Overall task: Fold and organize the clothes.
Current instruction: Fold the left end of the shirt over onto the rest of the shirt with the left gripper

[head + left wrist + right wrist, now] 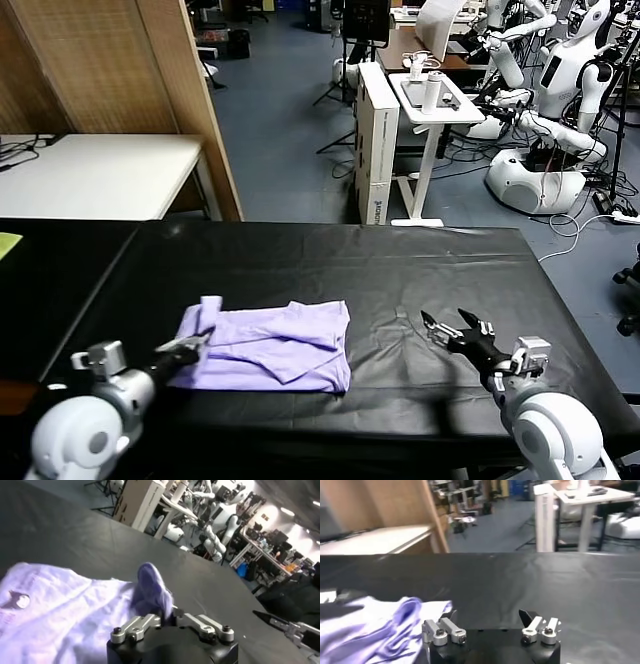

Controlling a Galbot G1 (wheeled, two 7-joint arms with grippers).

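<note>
My left gripper has the pinched fold, now at the shirt's edge. It will let go of it on top of the lavender T-shirt's end [323, 336] that is nearest my right gripper.
The clothes are one lavender T-shirt [275, 345], lying partly folded and rumpled on the black table [400, 265], left of centre. My left gripper [197, 345] is at the shirt's left edge and shut on a pinched-up fold of it. In the left wrist view that fold [150, 590] rises from between the closed fingers of the left gripper [166, 614], and the rest of the shirt [60, 615] spreads flat beside it. My right gripper [452, 327] hovers open over bare table, well to the right of the shirt. In its wrist view the right gripper [487, 616] holds nothing, with the shirt [385, 627] off to one side.
A white table [100, 175] and a wooden partition [185, 100] stand at the back left. A white box [375, 140], a white stand [435, 110] and other robots [560, 90] are beyond the table's far edge. A yellow-green sheet [8, 243] lies at the far left.
</note>
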